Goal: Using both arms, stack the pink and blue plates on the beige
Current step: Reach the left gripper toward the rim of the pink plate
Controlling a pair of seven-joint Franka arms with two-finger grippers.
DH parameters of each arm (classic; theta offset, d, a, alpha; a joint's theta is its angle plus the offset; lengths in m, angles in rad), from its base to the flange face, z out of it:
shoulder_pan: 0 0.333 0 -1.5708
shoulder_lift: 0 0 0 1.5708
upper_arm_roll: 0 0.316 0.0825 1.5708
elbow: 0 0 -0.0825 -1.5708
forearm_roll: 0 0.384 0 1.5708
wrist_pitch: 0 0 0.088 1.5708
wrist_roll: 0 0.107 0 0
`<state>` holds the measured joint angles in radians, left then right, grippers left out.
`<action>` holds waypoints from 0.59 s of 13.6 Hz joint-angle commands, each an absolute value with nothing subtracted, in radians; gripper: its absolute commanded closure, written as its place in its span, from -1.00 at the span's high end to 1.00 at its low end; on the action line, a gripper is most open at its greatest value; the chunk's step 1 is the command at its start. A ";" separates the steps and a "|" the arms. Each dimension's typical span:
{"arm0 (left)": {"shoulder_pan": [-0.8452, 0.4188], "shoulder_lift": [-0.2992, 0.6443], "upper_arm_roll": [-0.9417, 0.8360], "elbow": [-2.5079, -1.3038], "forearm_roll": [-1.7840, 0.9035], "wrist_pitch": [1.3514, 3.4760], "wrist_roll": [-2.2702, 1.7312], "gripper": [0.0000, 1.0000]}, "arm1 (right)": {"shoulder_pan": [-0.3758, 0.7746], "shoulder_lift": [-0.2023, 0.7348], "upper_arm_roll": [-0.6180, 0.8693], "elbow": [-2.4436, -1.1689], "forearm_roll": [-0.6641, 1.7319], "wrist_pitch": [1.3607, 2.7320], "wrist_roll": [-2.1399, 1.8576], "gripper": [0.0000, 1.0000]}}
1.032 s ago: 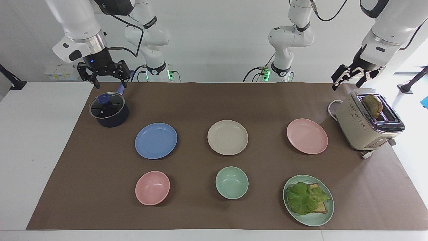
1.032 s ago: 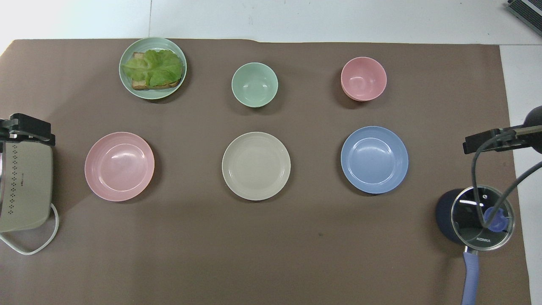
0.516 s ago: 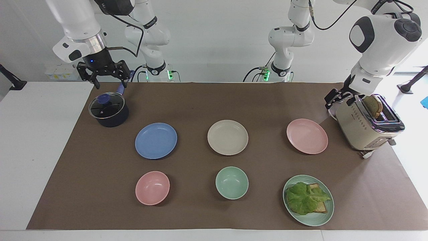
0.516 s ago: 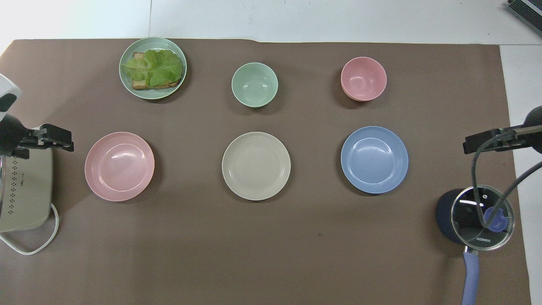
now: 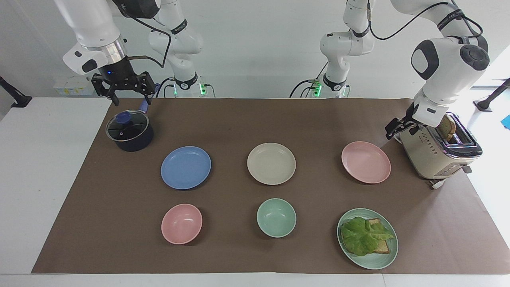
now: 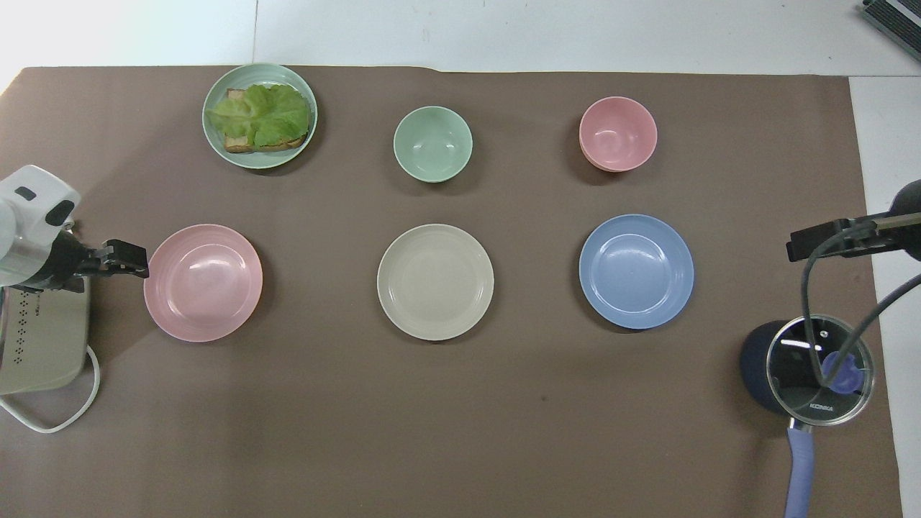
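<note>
The robot's left gripper should close on the pink plate's rim (image 6: 147, 299), on the side that faces the beige toaster.
Three equal plates lie in a row on the brown mat: the beige plate (image 5: 271, 163) (image 6: 435, 281) in the middle, the blue plate (image 5: 185, 167) (image 6: 637, 271) toward the right arm's end, the pink plate (image 5: 365, 162) (image 6: 203, 282) toward the left arm's end. My left gripper (image 5: 392, 130) (image 6: 129, 259) hangs low and open between the toaster and the pink plate's rim, holding nothing. My right gripper (image 5: 130, 99) (image 6: 813, 243) waits open and empty above the pot.
A beige toaster (image 5: 438, 149) with toast in its slot stands beside the pink plate, its cord trailing. A dark pot (image 5: 129, 131) with a glass lid is beside the blue plate. Farther from the robots are a pink bowl (image 5: 181, 223), a green bowl (image 5: 276, 217) and a green plate (image 5: 388, 255) with lettuce toast.
The left arm has come down from above the toaster, and its gripper has moved toward the pink plate's rim. The right arm and all the dishes have stayed still.
</note>
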<state>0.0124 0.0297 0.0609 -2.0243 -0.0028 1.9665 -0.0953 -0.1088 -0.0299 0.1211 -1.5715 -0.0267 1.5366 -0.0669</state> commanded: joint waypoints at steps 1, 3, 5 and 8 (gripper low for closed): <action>0.035 0.075 0.055 -2.082 -0.012 2.055 -0.104 1.00 | -0.115 -0.031 0.123 -1.568 -0.026 1.540 -0.055 1.00; 0.066 0.089 0.055 -2.111 -0.012 2.080 -0.086 1.00 | -0.115 -0.031 0.123 -1.568 -0.028 1.540 -0.055 1.00; 0.075 0.106 0.055 -2.147 -0.012 2.118 -0.089 1.00 | -0.115 -0.031 0.123 -1.568 -0.026 1.539 -0.055 1.00; 0.075 0.100 0.054 -2.177 -0.014 2.143 -0.100 1.00 | -0.115 -0.031 0.121 -1.568 -0.026 1.539 -0.057 1.00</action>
